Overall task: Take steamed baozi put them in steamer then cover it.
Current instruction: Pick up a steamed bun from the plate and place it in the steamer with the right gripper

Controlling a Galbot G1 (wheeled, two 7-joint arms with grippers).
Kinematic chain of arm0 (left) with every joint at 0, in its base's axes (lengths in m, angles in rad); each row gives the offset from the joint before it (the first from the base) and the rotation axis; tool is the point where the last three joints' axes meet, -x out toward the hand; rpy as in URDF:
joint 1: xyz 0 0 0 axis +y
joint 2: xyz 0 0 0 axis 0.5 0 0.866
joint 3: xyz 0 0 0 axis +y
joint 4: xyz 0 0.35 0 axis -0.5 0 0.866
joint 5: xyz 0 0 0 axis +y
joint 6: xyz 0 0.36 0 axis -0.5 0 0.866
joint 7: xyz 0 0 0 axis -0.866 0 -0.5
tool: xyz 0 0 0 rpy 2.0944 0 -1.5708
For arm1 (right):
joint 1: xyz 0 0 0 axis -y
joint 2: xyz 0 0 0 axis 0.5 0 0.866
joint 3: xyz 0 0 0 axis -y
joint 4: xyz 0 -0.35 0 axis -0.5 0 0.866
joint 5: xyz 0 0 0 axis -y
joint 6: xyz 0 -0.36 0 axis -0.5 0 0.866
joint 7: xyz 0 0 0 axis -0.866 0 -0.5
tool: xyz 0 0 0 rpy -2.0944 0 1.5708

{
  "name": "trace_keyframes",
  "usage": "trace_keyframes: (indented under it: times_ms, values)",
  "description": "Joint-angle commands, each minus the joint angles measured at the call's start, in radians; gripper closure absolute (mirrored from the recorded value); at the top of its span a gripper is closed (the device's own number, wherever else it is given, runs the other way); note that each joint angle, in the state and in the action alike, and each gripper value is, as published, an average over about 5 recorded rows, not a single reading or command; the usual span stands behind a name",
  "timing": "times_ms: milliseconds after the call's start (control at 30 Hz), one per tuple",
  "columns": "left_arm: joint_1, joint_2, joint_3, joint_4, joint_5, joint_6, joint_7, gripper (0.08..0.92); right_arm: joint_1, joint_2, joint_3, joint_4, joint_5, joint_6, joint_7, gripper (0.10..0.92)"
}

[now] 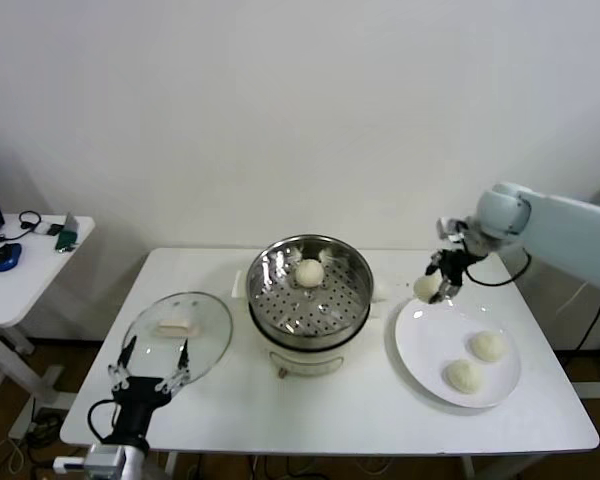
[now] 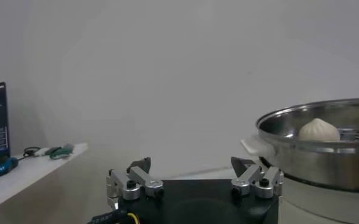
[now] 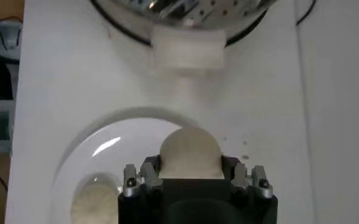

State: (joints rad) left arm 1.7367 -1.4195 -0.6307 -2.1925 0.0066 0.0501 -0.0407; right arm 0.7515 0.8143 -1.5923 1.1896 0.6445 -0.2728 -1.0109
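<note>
I will release the right gripper's baozi inside the steel steamer (image 1: 279,296), nearest the glass cover.
The steel steamer (image 1: 310,272) stands mid-table on its white base, with one baozi (image 1: 310,271) inside at the back. My right gripper (image 1: 432,287) is shut on a second baozi (image 1: 427,288) and holds it just above the far left edge of the white plate (image 1: 420,350); the wrist view shows the bun (image 3: 189,152) between the fingers. Two more baozi (image 1: 488,346) (image 1: 464,376) lie on the plate. The glass cover (image 1: 177,332) with its white handle lies flat at the left. My left gripper (image 1: 150,372) is open near the table's front left, beside the cover.
A white side table (image 1: 30,262) with a mouse and cables stands to the left. The steamer's white side handle (image 3: 186,50) lies between the plate and the basket. The wall is close behind the table.
</note>
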Motion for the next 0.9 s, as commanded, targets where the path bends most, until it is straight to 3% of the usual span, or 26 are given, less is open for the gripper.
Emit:
trace_keyframes:
  times_ms: [33, 433, 900]
  values:
    - [0.004, -0.004, 0.025, -0.021, 0.022, 0.002, 0.003, 0.177, 0.285, 0.177, -0.161, 0.005, 0.265, -0.011, 0.003, 0.369]
    - [0.034, 0.011, 0.027, -0.019, 0.054, -0.016, 0.001, 0.177, 0.119, 0.514, -0.042, -0.103, 0.318, -0.069, 0.069, 0.366]
    - [0.012, 0.025, 0.043, -0.004, 0.046, -0.025, 0.013, 0.177, -0.013, 0.63, -0.077, -0.135, 0.296, -0.087, 0.1, 0.364]
